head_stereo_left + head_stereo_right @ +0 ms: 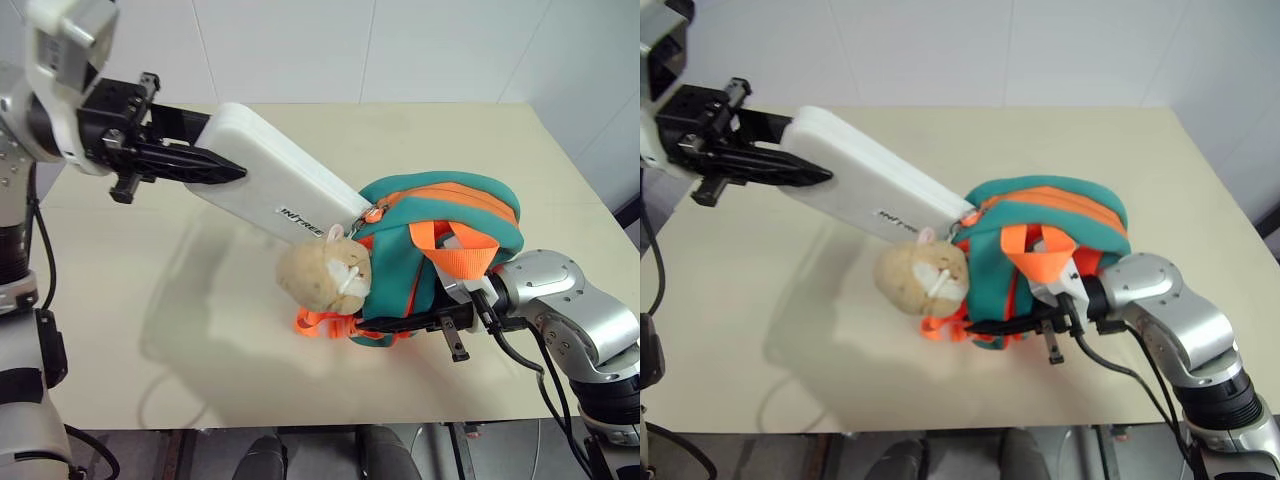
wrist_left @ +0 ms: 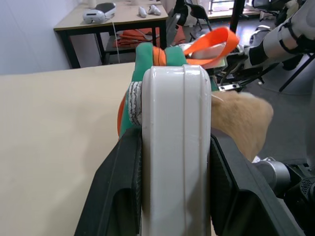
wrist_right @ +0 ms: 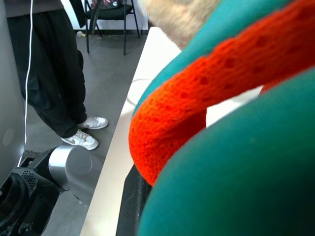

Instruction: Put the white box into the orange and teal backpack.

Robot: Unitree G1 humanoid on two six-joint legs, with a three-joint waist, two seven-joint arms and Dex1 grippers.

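Observation:
The robot's left gripper will release the white box inside the backpack's zipper opening (image 1: 392, 222), next to the tan plush toy.
My left gripper (image 1: 215, 148) is shut on the near end of the white box (image 1: 285, 185) and holds it tilted above the table. The box's far end slopes down to the zipper opening of the orange and teal backpack (image 1: 450, 215) and touches it there. In the left wrist view the box (image 2: 176, 147) sits between the two black fingers (image 2: 123, 196). The backpack lies on its side at the right of the table, with a tan plush toy (image 1: 322, 272) hanging at its front. My right gripper (image 1: 405, 325) is shut on the backpack's lower edge, with orange strap (image 3: 197, 103) and teal fabric pressed against it.
The beige table (image 1: 200, 340) has its front edge close to me and a white wall behind it. A person's legs (image 3: 49, 73) stand on the floor beside the table. A desk with objects (image 2: 113, 17) stands further off in the room.

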